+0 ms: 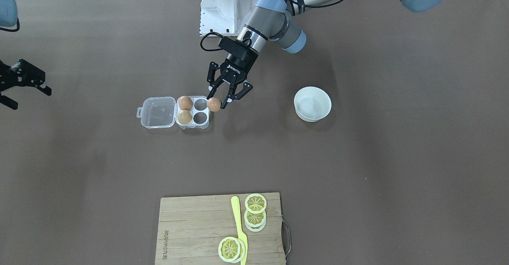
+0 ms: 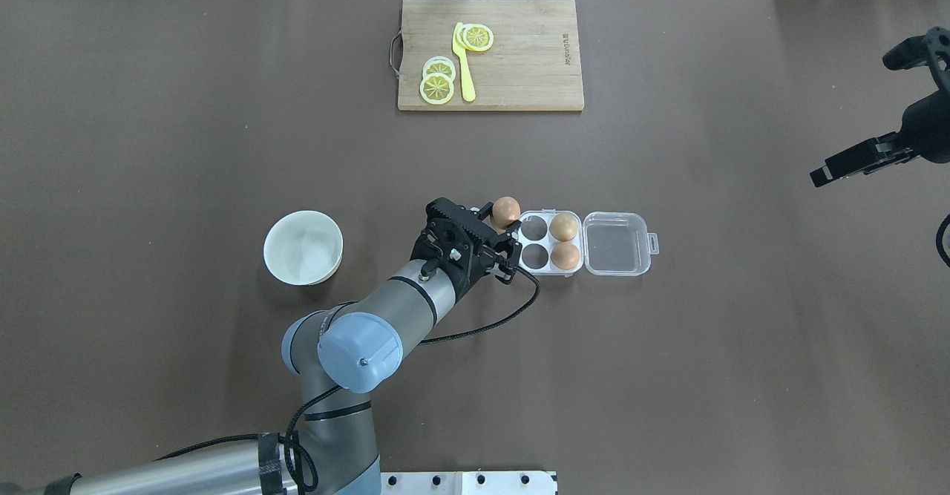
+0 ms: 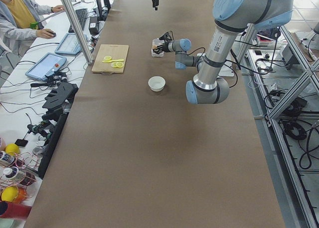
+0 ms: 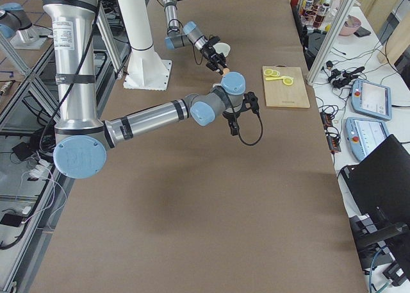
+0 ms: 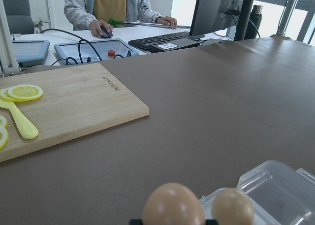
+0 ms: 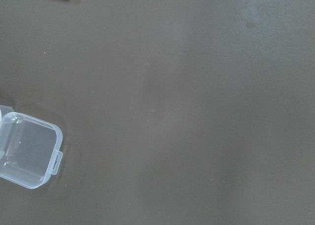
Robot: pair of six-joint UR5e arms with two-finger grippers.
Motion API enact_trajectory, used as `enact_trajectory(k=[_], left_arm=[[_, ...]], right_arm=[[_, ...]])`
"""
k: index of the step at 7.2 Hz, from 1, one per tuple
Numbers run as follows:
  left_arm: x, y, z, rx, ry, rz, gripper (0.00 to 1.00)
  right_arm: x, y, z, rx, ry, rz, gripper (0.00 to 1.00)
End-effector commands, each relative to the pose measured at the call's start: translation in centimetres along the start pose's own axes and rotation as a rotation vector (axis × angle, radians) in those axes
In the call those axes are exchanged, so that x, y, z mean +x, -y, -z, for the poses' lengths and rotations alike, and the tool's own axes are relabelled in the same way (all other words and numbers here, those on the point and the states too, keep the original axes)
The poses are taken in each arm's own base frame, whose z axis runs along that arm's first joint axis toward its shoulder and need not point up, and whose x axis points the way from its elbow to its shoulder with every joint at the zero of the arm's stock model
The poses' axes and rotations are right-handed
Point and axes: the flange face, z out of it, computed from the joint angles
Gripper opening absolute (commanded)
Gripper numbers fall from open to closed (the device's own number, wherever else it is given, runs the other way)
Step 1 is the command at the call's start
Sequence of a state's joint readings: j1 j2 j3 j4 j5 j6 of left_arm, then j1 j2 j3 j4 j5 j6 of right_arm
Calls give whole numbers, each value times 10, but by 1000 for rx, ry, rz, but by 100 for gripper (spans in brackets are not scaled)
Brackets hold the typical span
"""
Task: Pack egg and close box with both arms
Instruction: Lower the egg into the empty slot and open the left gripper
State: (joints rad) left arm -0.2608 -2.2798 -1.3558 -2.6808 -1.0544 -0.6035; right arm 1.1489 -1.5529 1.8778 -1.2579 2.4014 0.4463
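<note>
My left gripper is going to release the orange-brown egg in the empty cell [image 1: 201,103] next to the brown egg in the egg box.
My left gripper [image 1: 217,101] is shut on an orange-brown egg [image 1: 214,104] and holds it just beside the near edge of the clear egg box [image 1: 200,117], by its two empty cells. In the overhead view this egg [image 2: 506,211] sits left of the box [image 2: 534,256]. The box's other two cells hold a brown egg [image 1: 185,103] and a paler tan egg [image 1: 184,117]. The lid [image 1: 159,112] lies flat open on the far side from the gripper. My right gripper [image 1: 20,88] hangs open and empty, far off to the side. The left wrist view shows the held egg [image 5: 173,205] low in the frame.
A round white bowl [image 1: 312,103] stands on the table on the left arm's side of the box. A wooden cutting board [image 1: 191,233] with lemon slices [image 1: 255,203] and a yellow knife [image 1: 239,225] lies at the operators' edge.
</note>
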Motion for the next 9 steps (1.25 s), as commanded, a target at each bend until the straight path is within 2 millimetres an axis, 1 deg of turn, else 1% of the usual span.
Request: enact_trajectory(k=[1,2,4,5,6,9], left_arm=[[10,9,-7,31,-1,-63,0],[17,6,-5,36,-16,-62,0],[15,-7,-11,17,-13,-83,0],[17,-8,-13,11,-19,-86,0],[24,-4,-16,8,-36,-82,0],[32,-8,-16,-16,-72,-83,0]], right_arm=[[-3,1,2,4,3,5,99],[-3,1,2,0,8,5,99],[-3,0,1,-5,14,1,99],[-2,0,1,-5,14,1,99],[-3,0,1,-4,14,2,99],[-4,-1,1,-9,22,-11,99]])
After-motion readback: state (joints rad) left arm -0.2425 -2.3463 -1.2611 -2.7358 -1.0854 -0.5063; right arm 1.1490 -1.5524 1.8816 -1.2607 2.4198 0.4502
